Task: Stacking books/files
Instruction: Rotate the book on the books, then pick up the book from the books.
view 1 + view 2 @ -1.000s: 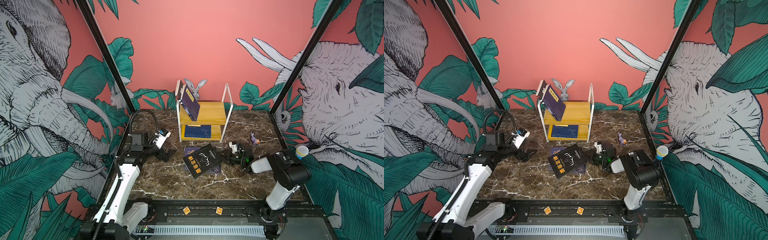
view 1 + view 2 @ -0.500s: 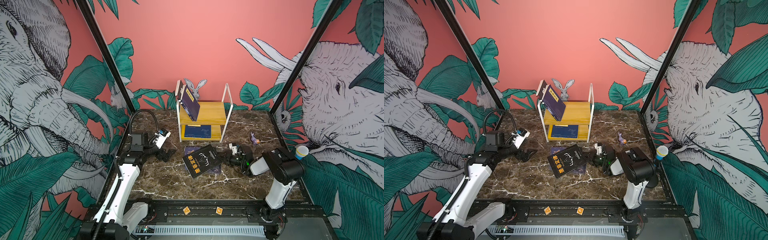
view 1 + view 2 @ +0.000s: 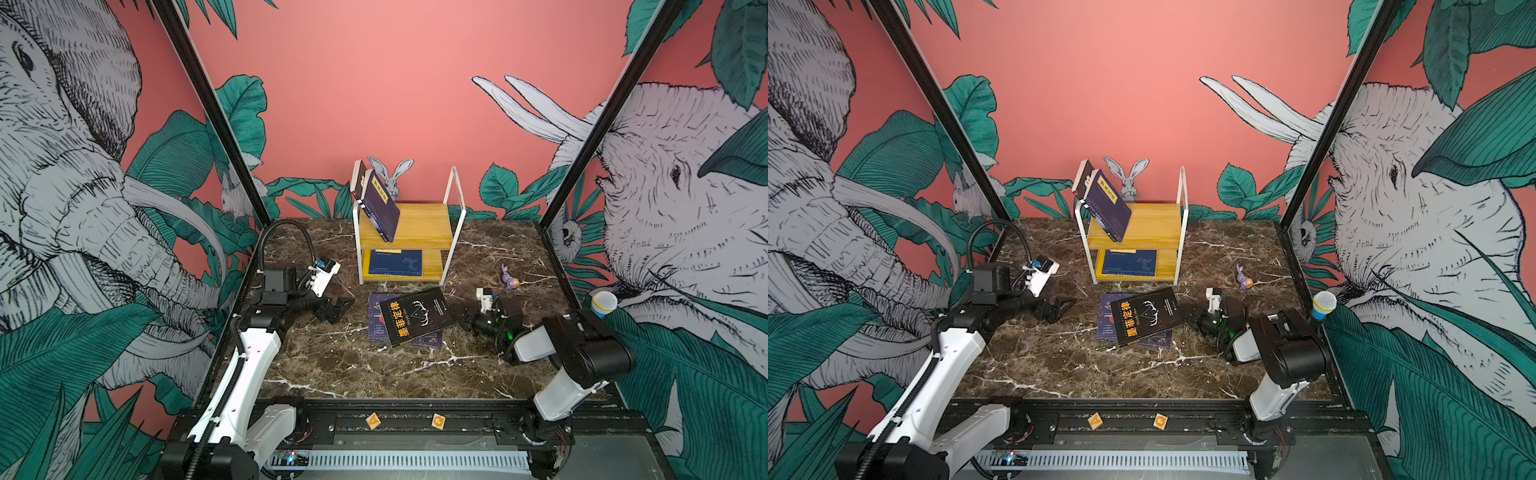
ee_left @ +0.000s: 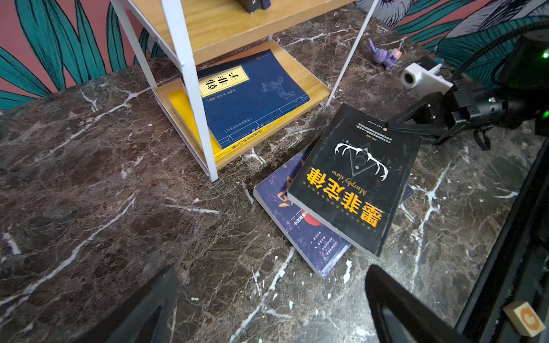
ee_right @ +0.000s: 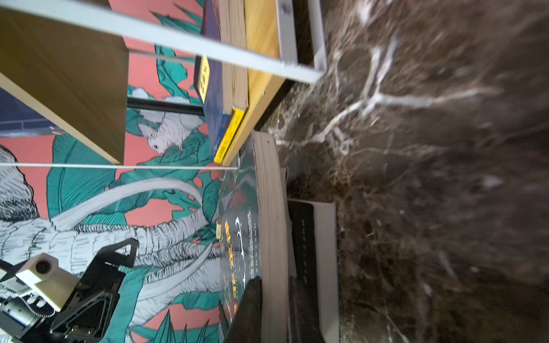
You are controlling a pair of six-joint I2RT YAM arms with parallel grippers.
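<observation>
Next, my right gripper opens and takes that edge deeper (image 3: pixel 443 313) before it lifts the black book to my left gripper, because only its fingertips meet the book's slanted edge.
A black book (image 3: pixel 417 316) (image 3: pixel 1148 318) with orange Chinese title lies askew on a purple book (image 3: pixel 376 322) (image 4: pixel 297 228) on the marble table. My right gripper (image 3: pixel 455 318) (image 5: pixel 274 282) is shut on the black book's (image 5: pixel 270 222) right edge, one finger on the cover and one under the page block. The left gripper (image 3: pixel 345 305) (image 4: pixel 271 268) hangs open over bare marble left of the two books, holding nothing. Other books stand on the shelf: navy ones (image 3: pixel 380 205) lean on the top board, and a blue book (image 4: pixel 252 98) lies on a yellow one below.
The white-framed wooden shelf (image 3: pixel 419 224) stands at the back middle, just behind the two books. A small purple toy (image 3: pixel 509 279) lies right of it. A blue-and-yellow toy microphone (image 3: pixel 1323 305) sits at the right wall. Two wooden blocks (image 3: pixel 372 421) rest on the front rail.
The right gripper's jaws have closed onto the black book's right edge, and that arm's elbow has shifted a little. The left arm has not moved.
</observation>
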